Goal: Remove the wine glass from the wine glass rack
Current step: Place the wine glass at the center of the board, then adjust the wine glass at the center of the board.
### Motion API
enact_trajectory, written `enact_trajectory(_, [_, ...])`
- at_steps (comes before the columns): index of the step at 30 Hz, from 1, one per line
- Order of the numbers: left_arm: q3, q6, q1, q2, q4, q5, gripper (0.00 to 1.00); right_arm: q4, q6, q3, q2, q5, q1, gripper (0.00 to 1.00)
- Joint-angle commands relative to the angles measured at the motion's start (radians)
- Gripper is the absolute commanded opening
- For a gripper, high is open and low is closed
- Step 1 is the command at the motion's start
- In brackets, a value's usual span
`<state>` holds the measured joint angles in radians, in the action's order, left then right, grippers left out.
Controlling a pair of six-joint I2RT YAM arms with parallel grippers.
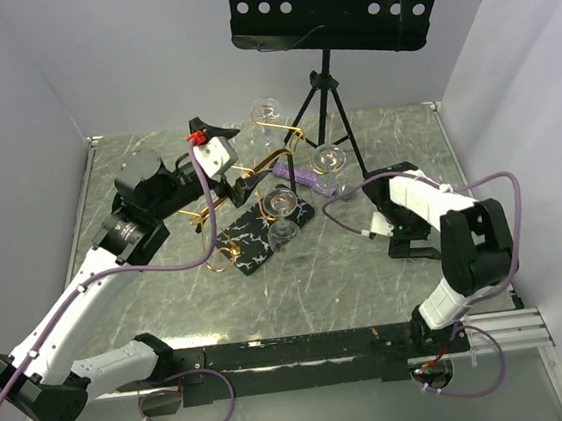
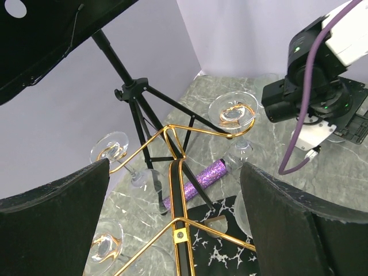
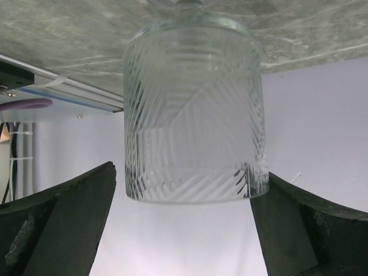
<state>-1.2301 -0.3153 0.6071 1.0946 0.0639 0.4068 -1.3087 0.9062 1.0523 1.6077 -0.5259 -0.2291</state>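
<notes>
The ribbed wine glass stands in the open space beside the rack, so the robot's right gripper will first pinch its rim [image 3: 195,199] from above and move it aside.
A ribbed clear wine glass [image 3: 192,109] stands free on the marble tabletop, seen inverted in the right wrist view. My right gripper [image 3: 184,230] is open around its bowl, with a gap at the left finger and the right finger [image 3: 299,218] close to the rim. In the top view this gripper [image 1: 411,249] points sideways over the table's right side and the glass is hidden under it. The gold wine glass rack [image 1: 256,168] stands mid-table on its black veined base [image 1: 254,241]. My left gripper [image 2: 175,167] is open above the rack's pole [image 2: 179,218], holding nothing.
Other glasses hang on the rack's arms [image 1: 269,111] [image 1: 329,157] [image 2: 109,148]. A black music stand [image 1: 340,3] on a tripod [image 1: 327,95] rises behind the rack. A purple glitter tube [image 1: 303,176] lies by the tripod's feet. White walls enclose the table.
</notes>
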Motion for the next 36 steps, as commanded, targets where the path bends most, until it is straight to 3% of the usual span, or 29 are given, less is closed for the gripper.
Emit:
enact_trajectory(1, [0.006, 0.022, -0.003, -0.021, -0.053, 0.027, 1.0, -0.1, 0.029, -0.035, -0.115, 0.009, 0.002, 1.0])
enact_trajectory(12, [0.001, 0.021, -0.004, -0.018, -0.046, 0.02, 1.0, -0.064, 0.01, 0.029, -0.247, 0.145, 0.017, 1.0])
enact_trajectory(16, [0.0, 0.019, -0.006, -0.01, -0.047, 0.015, 1.0, -0.095, -0.009, 0.132, -0.27, 0.259, 0.077, 1.0])
enact_trajectory(22, [0.009, 0.042, -0.006, -0.004, -0.056, 0.026, 1.0, -0.067, 0.127, 0.078, -0.416, 0.467, 0.154, 1.0])
enact_trajectory(27, [0.0, 0.041, -0.004, 0.004, -0.055, 0.03, 1.0, 0.005, 0.272, -0.029, -0.583, 0.688, 0.272, 0.84])
enact_trajectory(31, [-0.014, 0.021, -0.004, 0.014, -0.038, 0.026, 1.0, 0.061, 0.223, -0.034, -0.576, 0.788, 0.298, 0.61])
enact_trajectory(36, [-0.023, 0.021, -0.004, 0.021, -0.027, 0.026, 1.0, 0.107, 0.16, -0.014, -0.479, 0.811, 0.303, 0.55])
